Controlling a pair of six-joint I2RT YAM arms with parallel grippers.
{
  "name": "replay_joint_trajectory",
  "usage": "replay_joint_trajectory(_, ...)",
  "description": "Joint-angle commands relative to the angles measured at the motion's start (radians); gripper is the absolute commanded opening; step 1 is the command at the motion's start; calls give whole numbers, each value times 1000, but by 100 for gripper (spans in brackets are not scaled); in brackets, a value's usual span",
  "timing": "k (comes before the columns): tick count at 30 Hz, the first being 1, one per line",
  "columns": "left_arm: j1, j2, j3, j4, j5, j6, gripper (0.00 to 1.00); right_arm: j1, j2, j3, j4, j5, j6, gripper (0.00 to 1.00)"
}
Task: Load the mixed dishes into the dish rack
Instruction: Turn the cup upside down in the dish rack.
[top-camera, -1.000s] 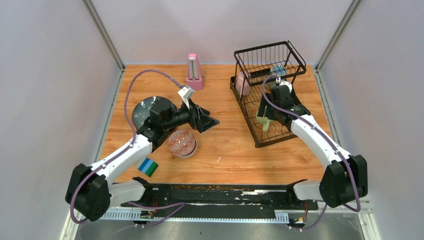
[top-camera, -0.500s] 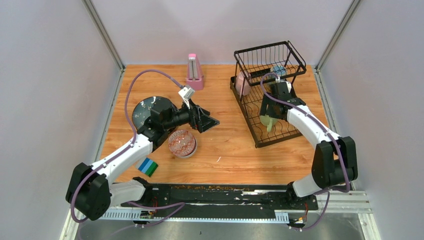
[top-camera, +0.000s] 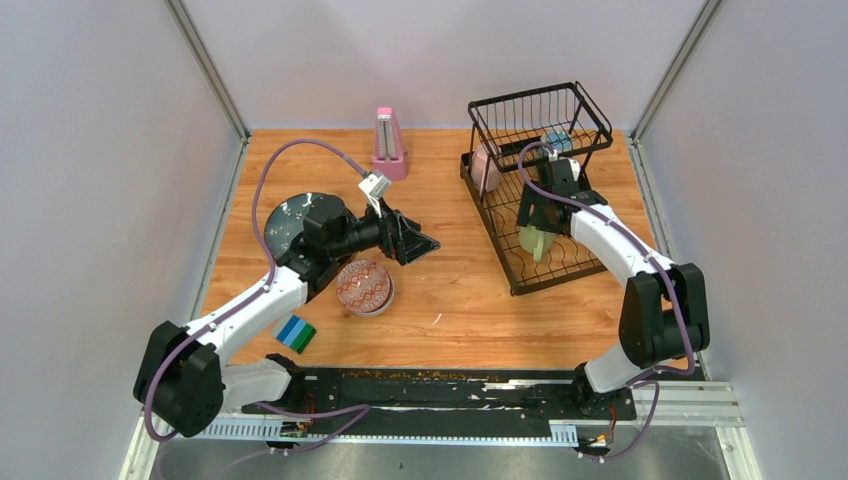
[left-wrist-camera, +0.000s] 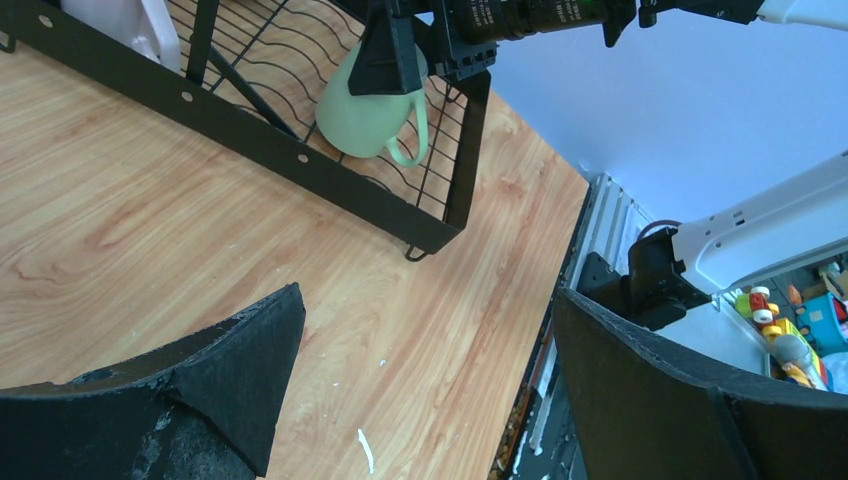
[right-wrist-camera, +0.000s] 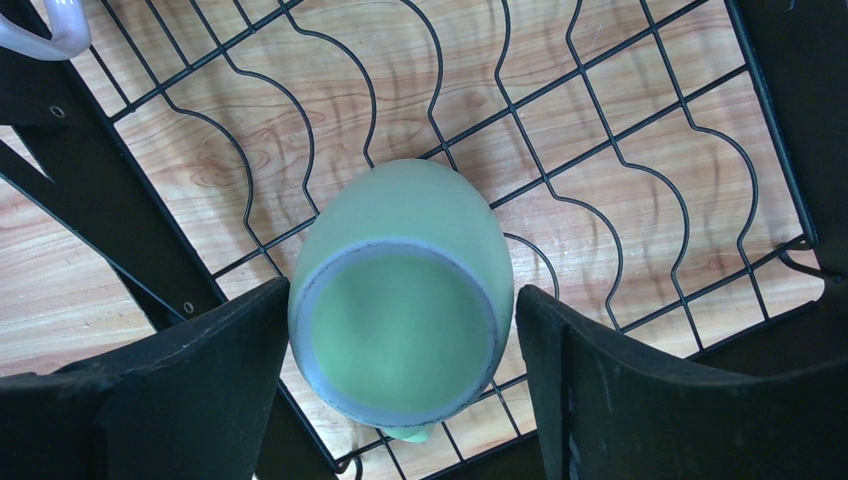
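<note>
The pale green mug fills the rack's near wire slots, so the robot's right gripper should take its handle (top-camera: 540, 248) and move it outward next to the pink-white mug.
The black wire dish rack (top-camera: 497, 240) stands at the right back of the table. A pale green mug (top-camera: 535, 247) rests upside down on the rack's near wire slots (right-wrist-camera: 90, 190). My right gripper (top-camera: 540, 228) hangs straight over the mug (right-wrist-camera: 400, 340). It is open: both fingers lie close to the mug's sides. A pink-white mug (top-camera: 484, 168) sits at the rack's left side. My left gripper (top-camera: 415, 240) hovers open and empty over the table. Left of it are a red-patterned bowl (top-camera: 364, 287) and a blue-grey plate (top-camera: 290, 222).
A pink metronome (top-camera: 389, 145) stands at the back centre. A small blue-green striped block (top-camera: 295, 333) lies near the front left. The rack's tall basket end (top-camera: 540, 112) holds a small blue item (top-camera: 557, 142). Grey walls close in both sides.
My right gripper's jaws have widened around the green mug, which now rests upside down on the rack, and the right arm's elbow has folded in. The left arm has hardly moved.
</note>
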Motion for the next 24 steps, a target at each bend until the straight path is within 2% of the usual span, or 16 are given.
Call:
replay_joint_trajectory(1, 5, 4, 45, 38, 2, 3, 100, -5, -31, 36, 50, 10, -2, 87)
replay_joint_trajectory(6, 4, 13, 51, 41, 13, -3, 100, -5, -45, 35, 50, -7, -2, 95)
replay_joint_trajectory(14, 5, 12, 53, 31, 13, 4, 100, -6, -122, 3, 52, -34, 29, 97)
replay_joint_trajectory(18, 5, 11, 51, 30, 12, 7, 100, -6, -210, -64, 76, -43, 56, 88)
replay_joint_trajectory(21, 5, 14, 51, 28, 14, 10, 100, -6, -270, -118, 83, -61, 90, 76)
replay_joint_trajectory(24, 5, 14, 50, 24, 14, 10, 100, -6, -324, -183, 94, -74, 141, 74)
